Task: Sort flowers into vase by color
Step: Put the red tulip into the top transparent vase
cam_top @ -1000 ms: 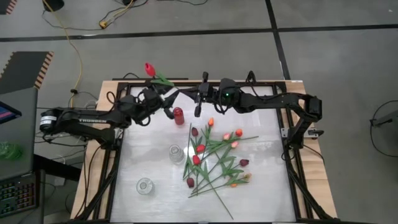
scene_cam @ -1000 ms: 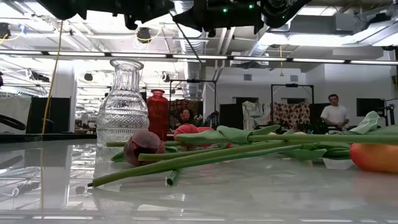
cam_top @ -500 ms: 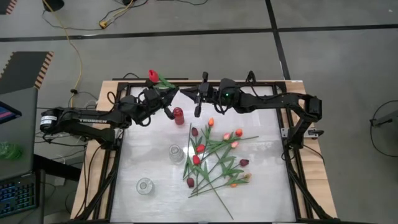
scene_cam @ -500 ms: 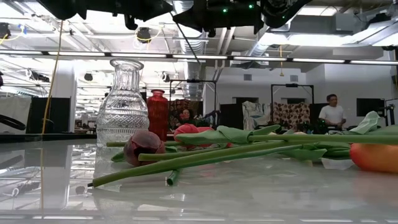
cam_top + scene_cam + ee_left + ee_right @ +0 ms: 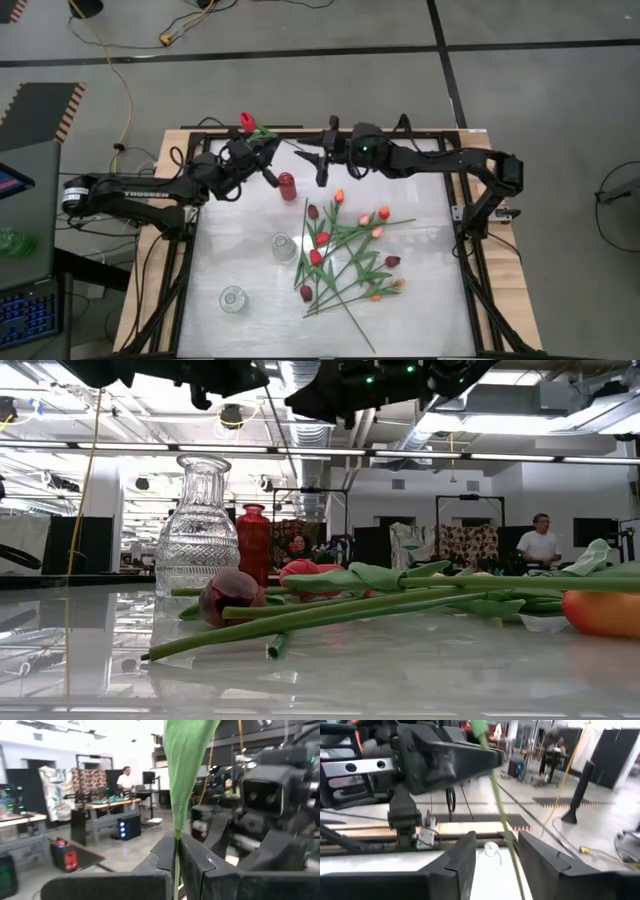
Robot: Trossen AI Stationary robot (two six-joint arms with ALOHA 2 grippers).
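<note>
Next, my left gripper releases the red tulip, which hangs above the table's far edge, in the clear vase point(image 5: 243, 164) near the far corner of the table.
A red tulip point(image 5: 245, 122) hangs above the table's far edge with my left gripper point(image 5: 265, 152) shut on its green stem. Its leaf point(image 5: 186, 765) rises in front of the left wrist camera. My right gripper point(image 5: 497, 854) is open just to the right of it. The thin stem point(image 5: 501, 820) runs between its two fingers without visibly touching either. A red vase point(image 5: 287, 186) stands below the grippers. Two clear vases point(image 5: 284, 246) point(image 5: 233, 298) stand nearer. The remaining flowers point(image 5: 345, 250) lie in a pile on the white tabletop. My left gripper pinches the red tulip's stem point(image 5: 176, 851), just below the leaf, between its two shut fingers. The fingers lie across the stem. The flower is lifted clear of the table, its head point(image 5: 245, 122) toward the far edge and its free stem end reaching toward my right gripper.
The black frame rail point(image 5: 400, 132) runs along the table's far edge behind both grippers. In the low view the cut-glass vase point(image 5: 198, 530) and red vase point(image 5: 253, 542) stand behind tulips lying flat point(image 5: 330, 605). People show in the room beyond.
My left gripper has shut on the red tulip's stem and taken hold. My right gripper has then opened and let the stem go. The flower's head has swung a little toward the table.
</note>
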